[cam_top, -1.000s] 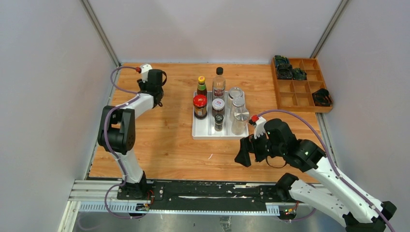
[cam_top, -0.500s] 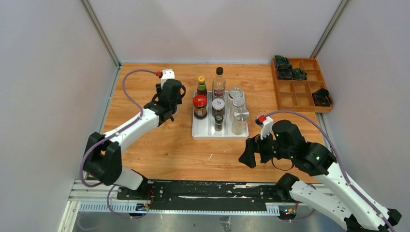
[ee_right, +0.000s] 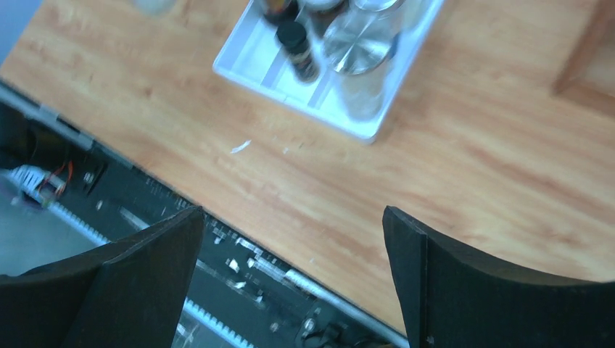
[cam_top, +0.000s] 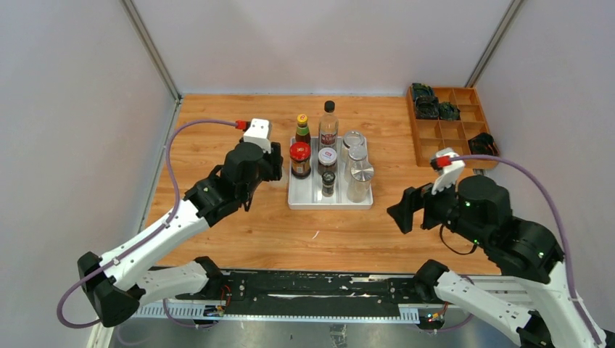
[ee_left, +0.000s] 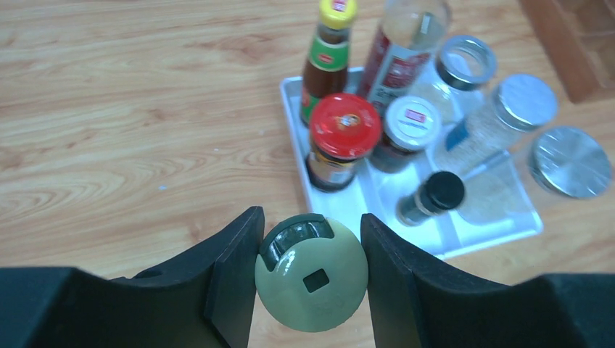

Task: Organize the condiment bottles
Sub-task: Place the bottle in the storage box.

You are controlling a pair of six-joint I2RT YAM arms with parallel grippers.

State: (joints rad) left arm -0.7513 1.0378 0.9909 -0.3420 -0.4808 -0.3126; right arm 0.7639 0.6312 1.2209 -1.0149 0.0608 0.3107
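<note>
Next, my left gripper sets down and lets go of the pale-green-capped shaker in the white tray's empty corner [cam_top: 304, 194] [ee_left: 351, 228] in front of the red-lidded jar.
Several condiment bottles stand in a white tray [cam_top: 304, 200]: a tall black-capped one [cam_top: 328, 123], a yellow-capped one [cam_top: 302, 129], a red-lidded jar [cam_top: 300, 158], silver-lidded clear jars [cam_top: 360, 174] and a small black-capped shaker [cam_top: 328, 181]. My left gripper [cam_top: 274, 168] hovers by the tray's left edge. In the left wrist view the left gripper [ee_left: 310, 219] is shut on a pale-green-capped shaker [ee_left: 312, 279], held above the wood just short of the red-lidded jar [ee_left: 344, 127]. My right gripper [cam_top: 406, 212] is open and empty to the right of the tray, raised; in its wrist view the right gripper [ee_right: 291, 214] hangs over the table's front edge.
A wooden compartment box [cam_top: 453, 130] with dark green-black objects sits at the back right. White walls close in the table on the left, back and right. The black base rail [cam_top: 290, 286] runs along the near edge.
My left arm has swung from the back left corner rightward and nearer, up to the tray's left side. My right arm has lifted and moved right, away from the tray's front corner.
</note>
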